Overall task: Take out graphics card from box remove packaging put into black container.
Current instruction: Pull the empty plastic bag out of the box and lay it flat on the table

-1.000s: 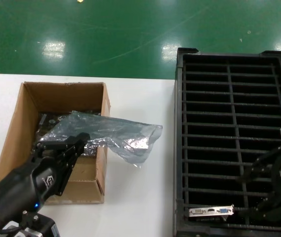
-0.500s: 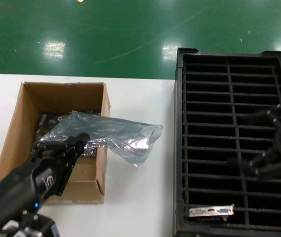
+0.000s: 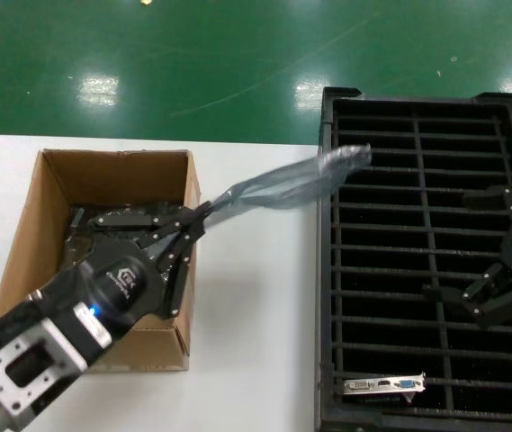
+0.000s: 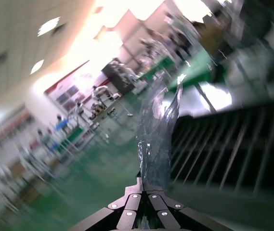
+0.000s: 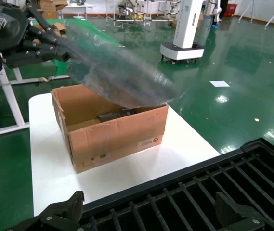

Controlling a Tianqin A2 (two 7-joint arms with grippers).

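Next, I let go of the empty bag, now held in the air above the box, with my left gripper on the white tabletop (image 3: 254,318) between the box and the black container.
My left gripper (image 3: 198,219) is shut on one end of the packaging (image 3: 296,180), an empty grey-blue bag. It holds the bag in the air above the box (image 3: 32,212), and the bag's free end reaches over the far-left part of the black container (image 3: 326,270). The left wrist view shows the bag (image 4: 157,125) rising from my shut fingertips (image 4: 144,185). The graphics card (image 3: 384,386) stands in the container's nearest slot, silver bracket showing. My right gripper (image 3: 482,247) hovers open and empty over the container's right half. Its view shows the box (image 5: 112,132) and the bag (image 5: 112,72).
Dark wrapped cards (image 3: 116,221) lie inside the box and also show in the right wrist view (image 5: 115,114). White tabletop (image 3: 256,342) lies between the box and the container. Green floor is beyond the table. The container's ribbed slots (image 5: 199,192) lie under my right gripper.
My left gripper has risen and swung right, pulling the bag off the box into the air toward the container. My right gripper has moved up and away from the card.
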